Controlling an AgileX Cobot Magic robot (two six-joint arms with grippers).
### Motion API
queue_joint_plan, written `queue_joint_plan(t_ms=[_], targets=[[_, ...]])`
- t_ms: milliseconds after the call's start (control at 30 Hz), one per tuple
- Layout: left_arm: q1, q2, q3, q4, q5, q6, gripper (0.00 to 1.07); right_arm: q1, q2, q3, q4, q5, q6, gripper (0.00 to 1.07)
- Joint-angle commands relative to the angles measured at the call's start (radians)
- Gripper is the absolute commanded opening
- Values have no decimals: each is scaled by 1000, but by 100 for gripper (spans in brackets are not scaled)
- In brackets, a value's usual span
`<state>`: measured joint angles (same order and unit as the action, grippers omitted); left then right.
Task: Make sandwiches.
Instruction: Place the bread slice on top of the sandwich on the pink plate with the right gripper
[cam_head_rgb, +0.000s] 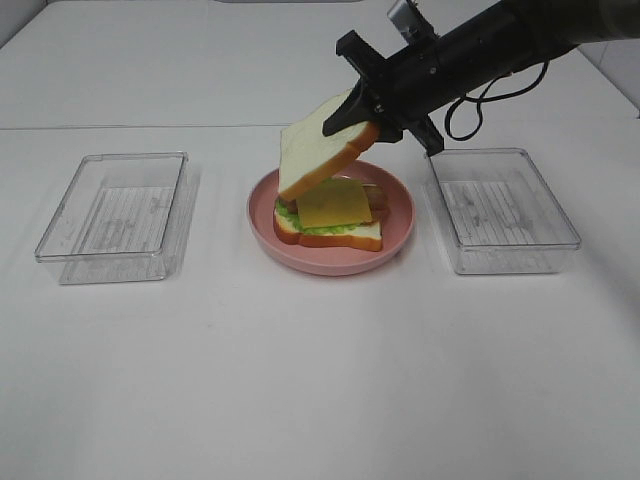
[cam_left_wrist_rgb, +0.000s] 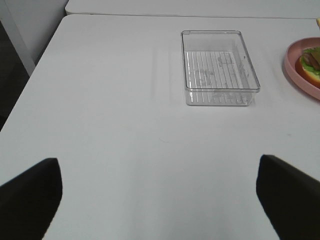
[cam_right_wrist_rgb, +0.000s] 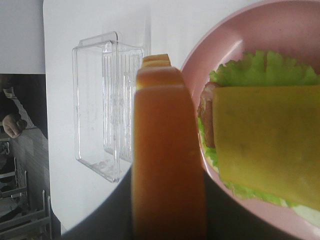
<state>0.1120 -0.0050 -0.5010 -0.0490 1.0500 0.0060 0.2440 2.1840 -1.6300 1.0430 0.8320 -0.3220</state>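
Next, my right gripper lets go of the white bread slice on top of the yellow cheese square (cam_head_rgb: 331, 195) (cam_right_wrist_rgb: 275, 142), covering the sandwich.
A partly built sandwich (cam_head_rgb: 330, 218) lies on the round pink plate (cam_head_rgb: 398, 232): a bread slice, green lettuce, sausage and a yellow cheese square (cam_head_rgb: 333, 204) on top. My right gripper (cam_head_rgb: 362, 118) is shut on a second white bread slice (cam_head_rgb: 322, 146) and holds it tilted above the plate's far left part. In the right wrist view the slice's orange crust (cam_right_wrist_rgb: 167, 165) fills the middle, with the cheese (cam_right_wrist_rgb: 265, 145) and lettuce (cam_right_wrist_rgb: 260, 67) beside it. My left gripper (cam_left_wrist_rgb: 160, 200) is open and empty over bare table, out of the exterior high view.
A clear plastic tray (cam_head_rgb: 118, 215) stands left of the plate and another clear tray (cam_head_rgb: 502, 208) stands right of it; both look empty. The left tray also shows in the left wrist view (cam_left_wrist_rgb: 220, 67). The table is white.
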Motion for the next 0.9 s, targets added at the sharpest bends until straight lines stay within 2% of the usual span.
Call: queue_joint_plan(t_ms=[33, 267, 500, 900], targets=[[4, -16, 2, -8, -16, -6, 100, 7, 25, -39, 28, -5, -10, 0], [4, -16, 2, -8, -16, -6, 100, 33, 103, -64, 28, 0, 27, 0], [4, -16, 2, -8, -16, -6, 100, 43, 109, -64, 25, -20, 34, 0], [4, -16, 2, -8, -16, -6, 100, 41, 109, -64, -105, -32, 105, 0]])
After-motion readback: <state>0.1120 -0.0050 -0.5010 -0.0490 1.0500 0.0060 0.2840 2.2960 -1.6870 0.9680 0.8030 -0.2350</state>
